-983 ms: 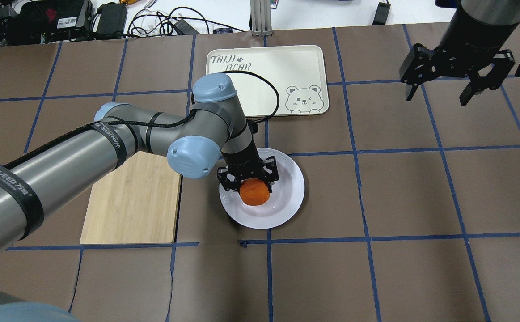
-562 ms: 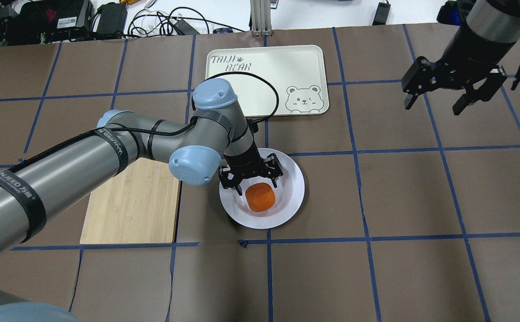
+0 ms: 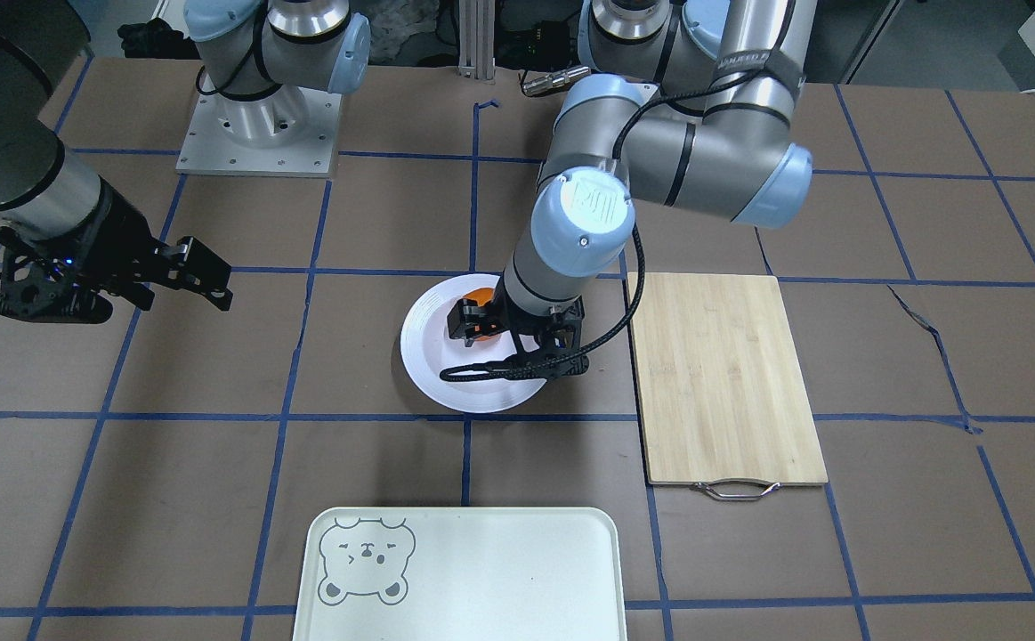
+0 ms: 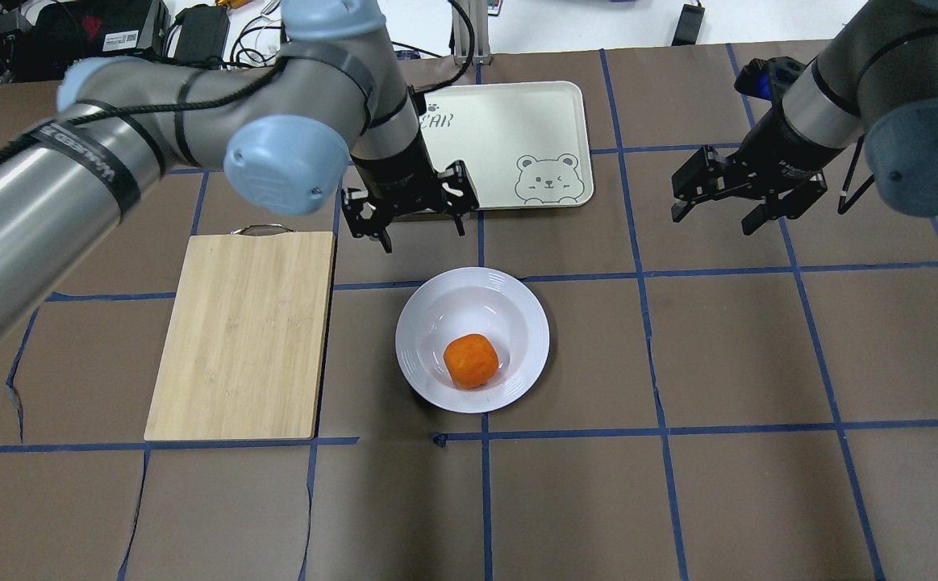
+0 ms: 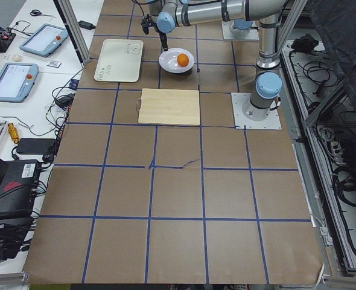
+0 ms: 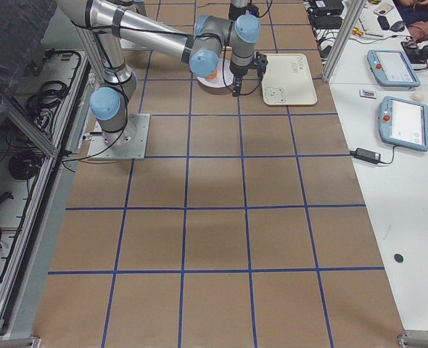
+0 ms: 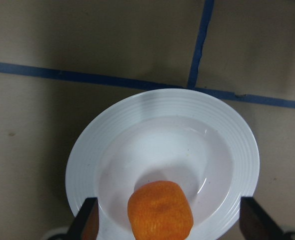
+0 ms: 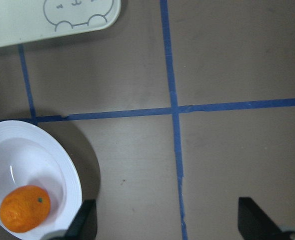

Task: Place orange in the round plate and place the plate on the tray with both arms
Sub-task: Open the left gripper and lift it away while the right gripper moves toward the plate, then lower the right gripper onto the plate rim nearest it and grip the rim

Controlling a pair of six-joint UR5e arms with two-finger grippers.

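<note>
My right gripper should next grip the rim (image 3: 408,365) (image 8: 74,169) of the round plate, on the side that faces away from the bamboo cutting board.
The orange (image 4: 471,361) lies loose in the sunken centre of the round plate (image 4: 533,323), which sits on the table. My left gripper (image 4: 423,236) hangs open and empty, raised above the strip between plate and tray (image 4: 517,121). Its wrist view looks down on the plate (image 7: 162,102) and the orange (image 7: 160,210), with the fingers (image 7: 87,220) spread wide. My right gripper (image 4: 714,219) is open and empty, off to the plate's right. Its wrist view catches the plate (image 8: 62,165), the orange (image 8: 25,207) and a tray corner (image 8: 37,25).
A bamboo cutting board (image 4: 243,339) with a metal handle lies left of the plate. Cables and electronics (image 4: 114,32) crowd the far table edge behind the tray. Brown paper with a blue tape grid covers the table.
The left gripper let go of the orange, which now rests in the plate, then rose and drew back toward the tray. The right gripper moved in toward the centre and lower.
</note>
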